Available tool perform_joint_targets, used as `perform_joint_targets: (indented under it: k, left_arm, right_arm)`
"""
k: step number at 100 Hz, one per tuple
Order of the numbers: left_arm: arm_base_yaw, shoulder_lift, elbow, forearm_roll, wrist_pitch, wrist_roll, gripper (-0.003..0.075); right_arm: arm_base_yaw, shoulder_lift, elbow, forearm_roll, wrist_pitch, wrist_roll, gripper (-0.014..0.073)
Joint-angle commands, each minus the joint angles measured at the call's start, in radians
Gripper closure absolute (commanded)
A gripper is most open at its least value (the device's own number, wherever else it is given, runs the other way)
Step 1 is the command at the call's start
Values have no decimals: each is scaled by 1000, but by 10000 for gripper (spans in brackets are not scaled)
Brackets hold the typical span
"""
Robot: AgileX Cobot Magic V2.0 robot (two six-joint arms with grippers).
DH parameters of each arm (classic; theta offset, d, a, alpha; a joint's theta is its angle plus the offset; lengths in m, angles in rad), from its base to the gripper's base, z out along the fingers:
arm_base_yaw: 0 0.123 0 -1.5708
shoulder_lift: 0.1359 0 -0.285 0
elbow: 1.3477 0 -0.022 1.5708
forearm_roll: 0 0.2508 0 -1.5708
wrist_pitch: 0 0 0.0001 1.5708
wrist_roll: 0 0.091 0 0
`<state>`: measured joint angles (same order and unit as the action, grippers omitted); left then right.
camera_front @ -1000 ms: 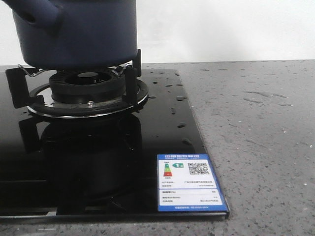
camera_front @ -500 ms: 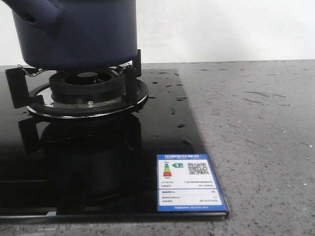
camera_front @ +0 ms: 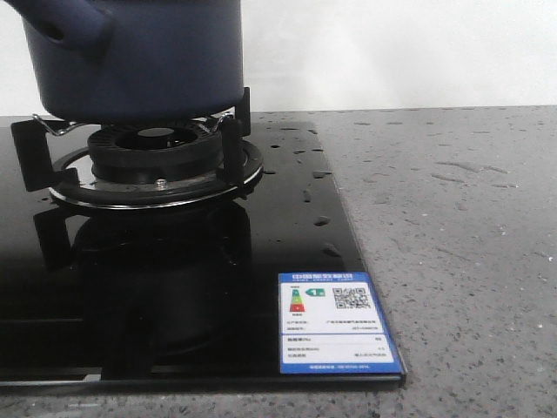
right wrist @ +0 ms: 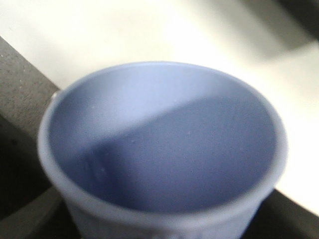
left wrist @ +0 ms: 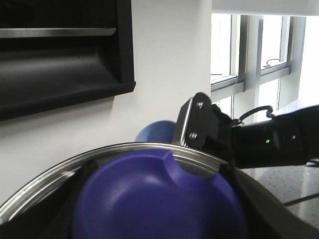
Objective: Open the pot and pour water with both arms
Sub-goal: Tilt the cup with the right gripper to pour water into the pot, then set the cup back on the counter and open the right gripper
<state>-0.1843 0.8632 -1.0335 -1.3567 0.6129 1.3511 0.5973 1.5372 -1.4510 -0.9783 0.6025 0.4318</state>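
Next, I release the pale blue cup, now held beyond the lid, from my right gripper on the grey countertop [camera_front: 467, 185] by the wet spots beside the hob.
The dark navy pot [camera_front: 139, 61] stands on the gas burner [camera_front: 157, 152] at the far left of the front view, its stubby handle [camera_front: 65, 22] pointing left. Neither gripper shows in that view. In the left wrist view my left gripper [left wrist: 159, 221] is closed around the blue knob [left wrist: 159, 199] of a steel-rimmed lid [left wrist: 75, 167]. Beyond it my right gripper [left wrist: 197, 124] holds the pale blue cup [left wrist: 152, 133]. In the right wrist view the cup [right wrist: 164, 144] fills the frame, looks empty and hides the fingers.
The black glass hob [camera_front: 287, 226] carries water drops and an energy label [camera_front: 338, 322] at its front right corner. Grey speckled countertop [camera_front: 452, 244] lies to the right. A black range hood [left wrist: 60, 55] hangs on the white wall, with windows [left wrist: 249, 55] beyond.
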Motion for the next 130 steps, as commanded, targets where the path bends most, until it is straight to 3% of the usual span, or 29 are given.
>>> perform_joint_targets:
  k: [1, 27, 39, 59, 84, 93, 108, 130]
  left_arm:
    - [3, -11, -15, -64, -29, -11, 533]
    - [3, -11, 0, -66, -27, -11, 533]
    - [3, -11, 0, -66, -27, -11, 533]
    - [3, -9, 0, -67, -27, -11, 533]
    - [3, 1, 0, -69, -23, -11, 533]
    - [3, 1, 0, -69, -18, -11, 533]
    - [3, 1, 0, -69, -18, -11, 533]
    - [3, 6, 0, -69, -18, -11, 533]
  right_arm:
    - [-56, -103, 43, 76, -97, 43, 391]
    - [-328, -259, 499, 78, -793, 287, 391]
    - [-446, -257, 662, 81, -962, 326, 391]
    - [-514, -223, 787, 81, -958, 326, 391]
    - [-516, -221, 806, 81, -1003, 326, 380]
    - [-516, -221, 806, 81, -1044, 326, 273]
    - [-516, -223, 806, 81, -1064, 326, -68]
    - [-516, -306, 806, 80, -1064, 326, -41]
